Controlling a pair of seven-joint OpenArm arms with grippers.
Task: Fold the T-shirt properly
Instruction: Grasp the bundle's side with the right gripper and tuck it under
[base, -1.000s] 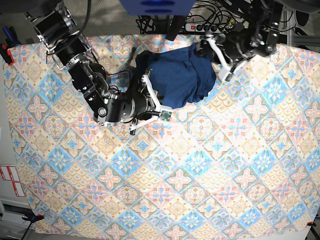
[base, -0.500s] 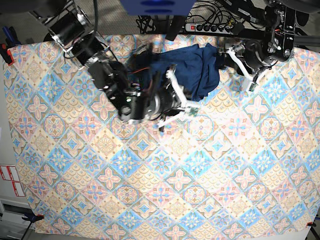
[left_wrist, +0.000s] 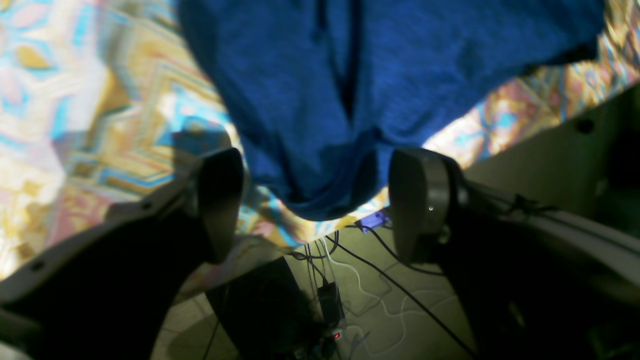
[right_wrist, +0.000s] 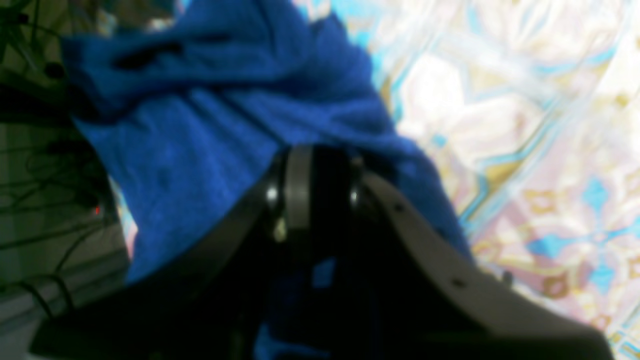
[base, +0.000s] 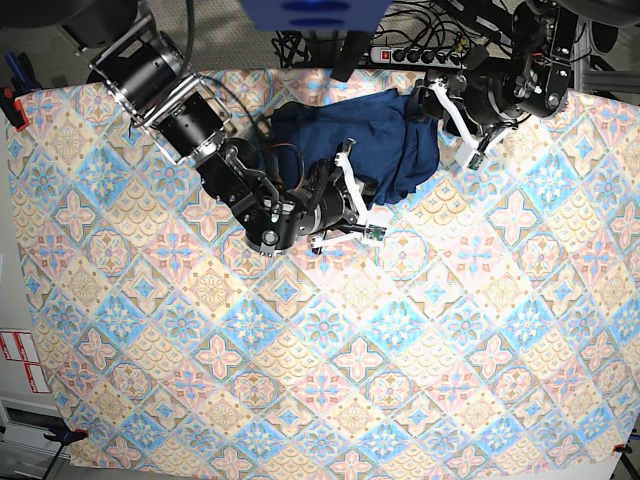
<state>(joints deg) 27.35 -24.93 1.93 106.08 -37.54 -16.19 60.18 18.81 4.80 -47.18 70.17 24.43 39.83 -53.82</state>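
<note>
My left gripper needs to grab the dark navy T-shirt next at the fabric's back corner (base: 398, 96) (left_wrist: 384, 157) nearest that gripper, beside the back edge of the table.
The dark navy T-shirt (base: 375, 140) lies crumpled at the back middle of the patterned table (base: 400, 350). My right gripper (base: 368, 215) is at the shirt's near edge. In the blurred right wrist view its fingers (right_wrist: 297, 190) stand together with blue fabric (right_wrist: 200, 140) around and under them, so it looks shut on the shirt. My left gripper (base: 448, 125) is at the shirt's right edge. In the left wrist view it (left_wrist: 320, 205) is wide open, and a hanging corner of the shirt (left_wrist: 325, 100) sits between the two fingers without touching them.
The table's back edge runs just behind the shirt. A power strip (base: 420, 55) and cables lie on the floor beyond it, also showing in the left wrist view (left_wrist: 330, 305). Both arms crowd the back of the table.
My right arm has drawn back to the left along the shirt's near edge. My left gripper has moved left, back to the shirt's right edge. The shirt lies much as it did before.
</note>
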